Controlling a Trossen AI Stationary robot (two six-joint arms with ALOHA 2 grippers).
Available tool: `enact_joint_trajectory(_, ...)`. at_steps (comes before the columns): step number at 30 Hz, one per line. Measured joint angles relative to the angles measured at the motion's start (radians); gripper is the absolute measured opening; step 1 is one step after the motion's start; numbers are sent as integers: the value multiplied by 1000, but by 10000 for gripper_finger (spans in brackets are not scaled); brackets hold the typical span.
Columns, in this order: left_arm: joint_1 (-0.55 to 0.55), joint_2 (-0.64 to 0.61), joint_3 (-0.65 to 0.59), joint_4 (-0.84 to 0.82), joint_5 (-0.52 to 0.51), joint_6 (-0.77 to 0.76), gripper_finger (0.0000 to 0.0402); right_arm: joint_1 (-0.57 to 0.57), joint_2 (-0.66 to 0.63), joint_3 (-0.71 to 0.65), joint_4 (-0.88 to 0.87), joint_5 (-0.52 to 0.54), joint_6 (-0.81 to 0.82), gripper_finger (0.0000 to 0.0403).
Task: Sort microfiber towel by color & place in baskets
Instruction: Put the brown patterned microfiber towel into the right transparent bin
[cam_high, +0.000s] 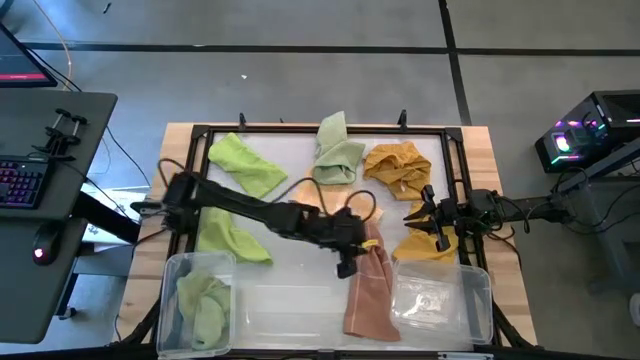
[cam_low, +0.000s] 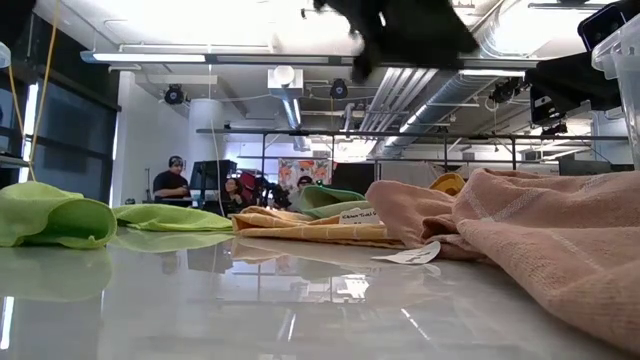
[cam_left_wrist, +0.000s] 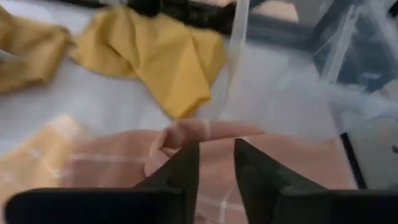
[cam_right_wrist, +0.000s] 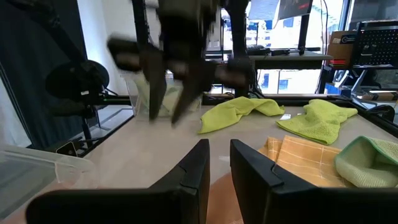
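The robot's right gripper will next move to the pink towel's far end (cam_high: 369, 261) (cam_right_wrist: 224, 191), near the orange checked towel, and close there.
A pink towel (cam_high: 370, 295) (cam_low: 540, 230) (cam_left_wrist: 112, 168) lies bunched on the white surface beside the left wall of the right see-through basket (cam_high: 480, 290). My left gripper (cam_high: 345, 262) (cam_left_wrist: 216, 149) (cam_low: 400, 30) hangs open above its far end, clear of it. The left basket (cam_high: 175, 275) holds a green towel (cam_high: 205, 305). My right gripper (cam_high: 425, 222) (cam_right_wrist: 219, 146) is raised by the table's right side, over a yellow towel (cam_high: 425, 248), its fingers a narrow gap apart with nothing between them.
Loose towels lie on the surface: green ones (cam_high: 245, 165) (cam_high: 225, 240), a pale green one (cam_high: 335, 150), a mustard one (cam_high: 400, 165) and an orange checked one (cam_low: 310, 222) under my left arm. A black frame (cam_high: 300, 130) rims the surface. People stand far off in the room (cam_low: 172, 180).
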Motion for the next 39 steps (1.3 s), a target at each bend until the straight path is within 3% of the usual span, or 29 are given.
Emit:
enact_joint_trajectory(9, -8, 122, -1, -11, -38, 26, 178, 0, 0, 0, 0, 0, 0, 59)
enact_joint_trajectory(21, -49, 51, -1, -109, -54, -286, 184, 0, 1, 0, -1, 29, -29, 59)
enact_joint_trajectory(26, -98, -52, 0, -242, -205, -254, 184, -1, 2, 0, 8, 176, -119, 59)
enact_joint_trajectory(35, -155, -223, 1, -502, -424, -249, 184, -1, 9, 0, 108, 217, -123, 59)
enact_joint_trajectory(39, -177, -279, 1, -597, -487, -303, 184, 0, 10, 0, 382, 195, 153, 59)
